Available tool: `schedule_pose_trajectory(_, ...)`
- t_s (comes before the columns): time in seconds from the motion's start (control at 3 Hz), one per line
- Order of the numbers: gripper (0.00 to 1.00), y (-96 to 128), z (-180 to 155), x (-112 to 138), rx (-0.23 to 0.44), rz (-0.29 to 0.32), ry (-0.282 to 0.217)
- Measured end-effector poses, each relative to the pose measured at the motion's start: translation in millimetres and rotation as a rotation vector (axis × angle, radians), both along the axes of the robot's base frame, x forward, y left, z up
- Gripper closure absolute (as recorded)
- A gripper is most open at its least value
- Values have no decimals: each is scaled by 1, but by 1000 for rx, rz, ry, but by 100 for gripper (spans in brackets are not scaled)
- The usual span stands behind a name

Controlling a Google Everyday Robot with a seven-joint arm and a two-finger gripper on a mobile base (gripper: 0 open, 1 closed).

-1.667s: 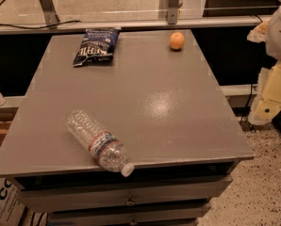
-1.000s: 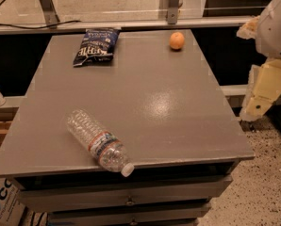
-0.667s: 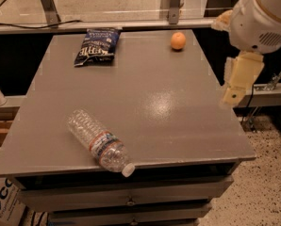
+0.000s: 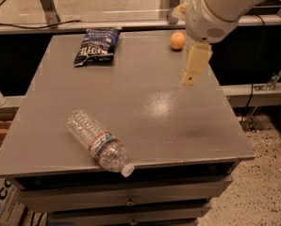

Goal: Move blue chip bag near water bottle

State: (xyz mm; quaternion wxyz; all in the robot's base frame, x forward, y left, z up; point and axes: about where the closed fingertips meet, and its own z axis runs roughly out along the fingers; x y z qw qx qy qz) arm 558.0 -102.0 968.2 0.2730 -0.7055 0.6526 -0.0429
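Note:
The robot's gripper will close on the blue chip bag's side (image 4: 112, 41) that faces the orange.
The blue chip bag (image 4: 97, 46) lies flat at the back left of the grey table (image 4: 178, 126), with white lettering on top. The water bottle (image 4: 99, 142) lies on its side near the front left edge, its white cap pointing to the front right. The bag and the bottle are far apart. My gripper (image 4: 189, 79) hangs from the white arm (image 4: 216, 8) above the back right part of the table, well to the right of the bag and holding nothing that I can see.
An orange (image 4: 177, 40) sits at the back right of the table, just behind the gripper. Drawers (image 4: 131, 192) are under the tabletop. A cardboard box (image 4: 1, 206) stands on the floor at the lower left. A metal rail (image 4: 84, 25) runs behind the table.
My arm has swung in from the right edge of the view to a spot over the back right of the table. The bag, the bottle and the orange have not moved.

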Motion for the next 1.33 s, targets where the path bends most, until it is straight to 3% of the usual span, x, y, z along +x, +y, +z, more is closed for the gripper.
schedule_pose_trajectory(0.33,0,33,-11,42,63,2,-57)
schedule_pose_trajectory(1.0,0,43,-13,51,88,14,-82)
schedule_pose_trajectory(1.33,0,65,-18,78,128,27,-128)
